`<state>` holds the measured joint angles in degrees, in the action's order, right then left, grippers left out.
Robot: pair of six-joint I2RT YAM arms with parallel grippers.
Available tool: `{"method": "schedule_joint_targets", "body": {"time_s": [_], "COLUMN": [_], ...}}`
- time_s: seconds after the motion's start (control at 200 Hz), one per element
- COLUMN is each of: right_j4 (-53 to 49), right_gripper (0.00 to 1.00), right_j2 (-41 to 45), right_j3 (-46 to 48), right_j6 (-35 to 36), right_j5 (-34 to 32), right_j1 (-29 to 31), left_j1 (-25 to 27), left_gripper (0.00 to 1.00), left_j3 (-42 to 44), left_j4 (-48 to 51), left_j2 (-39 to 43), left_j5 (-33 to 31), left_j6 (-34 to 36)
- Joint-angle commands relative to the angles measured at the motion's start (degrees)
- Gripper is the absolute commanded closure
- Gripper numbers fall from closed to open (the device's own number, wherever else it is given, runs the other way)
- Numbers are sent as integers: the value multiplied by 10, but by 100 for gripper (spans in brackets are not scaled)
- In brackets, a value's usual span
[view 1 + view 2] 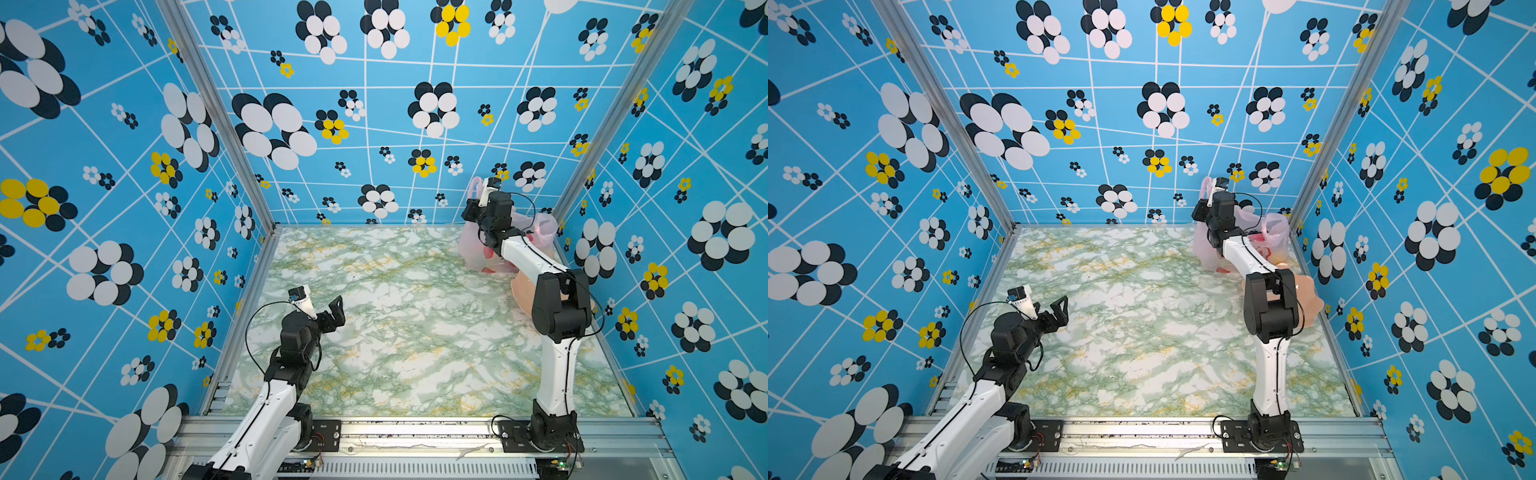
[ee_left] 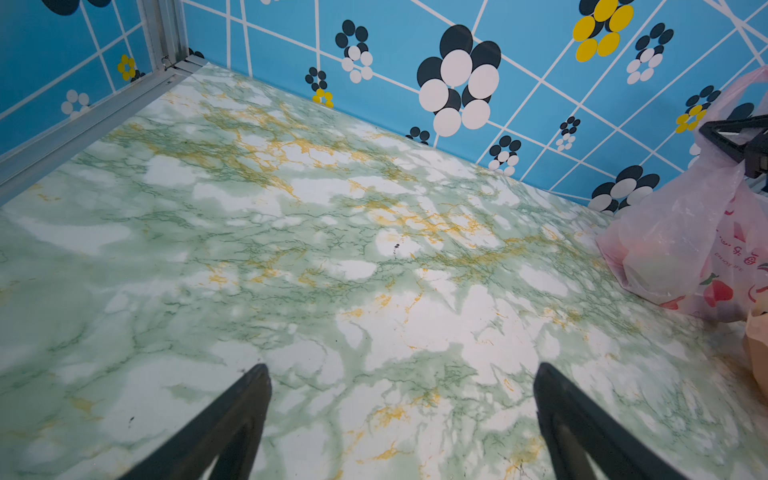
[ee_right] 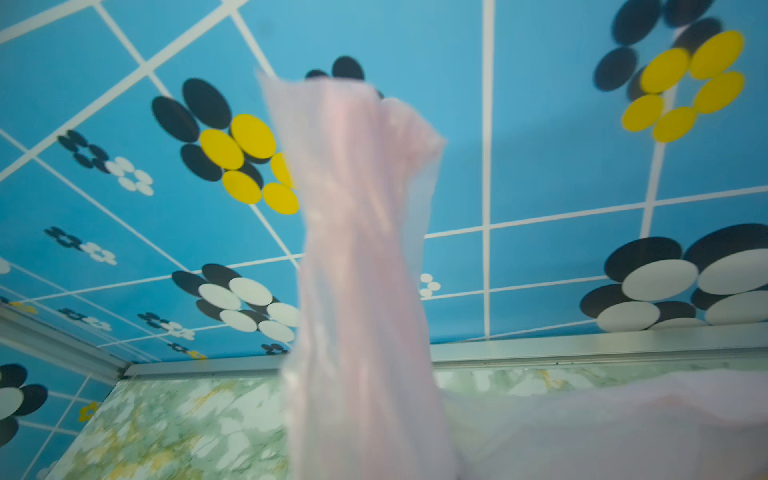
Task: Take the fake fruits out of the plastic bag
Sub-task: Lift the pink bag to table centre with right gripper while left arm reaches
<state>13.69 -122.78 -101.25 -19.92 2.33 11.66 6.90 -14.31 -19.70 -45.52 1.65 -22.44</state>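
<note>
The pink plastic bag is going to lie on the middle of the marbled table (image 1: 414, 293) as soon as my right gripper releases the handle of the bag.
The pink plastic bag (image 1: 471, 249) (image 1: 1203, 247) stands in the far right corner of the table. One loop handle is pulled up above it. My right gripper (image 1: 471, 212) (image 1: 1200, 212) is shut on that handle. In the right wrist view the film of the bag (image 3: 357, 249) rises straight from the hidden jaws. The fake fruits lie inside the bag; in the left wrist view only dim pale and orange lumps (image 2: 648, 257) show through the film. My left gripper (image 1: 336, 311) (image 1: 1059, 309) (image 2: 401, 370) hovers open above the near left of the table, holding nothing.
A peach scalloped bowl (image 1: 523, 291) (image 1: 1310, 291) (image 2: 758, 345) sits just in front of the bag, partly under my right arm. Blue patterned walls and metal rails (image 1: 249, 291) close in the marbled table (image 1: 395, 324) on three sides.
</note>
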Motion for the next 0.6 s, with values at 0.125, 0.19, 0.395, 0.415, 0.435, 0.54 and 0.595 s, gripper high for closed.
{"method": "schedule_joint_targets", "body": {"time_s": [0.125, 0.19, 0.395, 0.415, 0.435, 0.54, 0.595], "right_j4": [-19, -24, -51, -52, -52, -73, -93], "right_gripper": [100, 100, 100, 100, 100, 100, 100], "right_j2": [63, 73, 114, 119, 124, 142, 148], "right_j3": [33, 45, 91, 91, 112, 137, 143], "right_j6": [32, 35, 51, 52, 52, 58, 65], "right_j5": [8, 7, -24, -27, -32, -56, -77], "right_j1": [85, 113, 212, 222, 232, 287, 319], "left_j1": [4, 4, 3, 3, 3, 2, 2], "left_gripper": [1, 1, 0, 0, 0, 1, 1], "left_j3": [9, 9, 0, 0, -1, -4, -9], "left_j4": [-1, 4, 33, 37, 41, 60, 79], "left_j2": [9, 10, 20, 21, 22, 31, 37], "left_j5": [-13, -16, -31, -33, -35, -49, -56], "left_j6": [4, 3, -1, 0, -1, -7, -16]}}
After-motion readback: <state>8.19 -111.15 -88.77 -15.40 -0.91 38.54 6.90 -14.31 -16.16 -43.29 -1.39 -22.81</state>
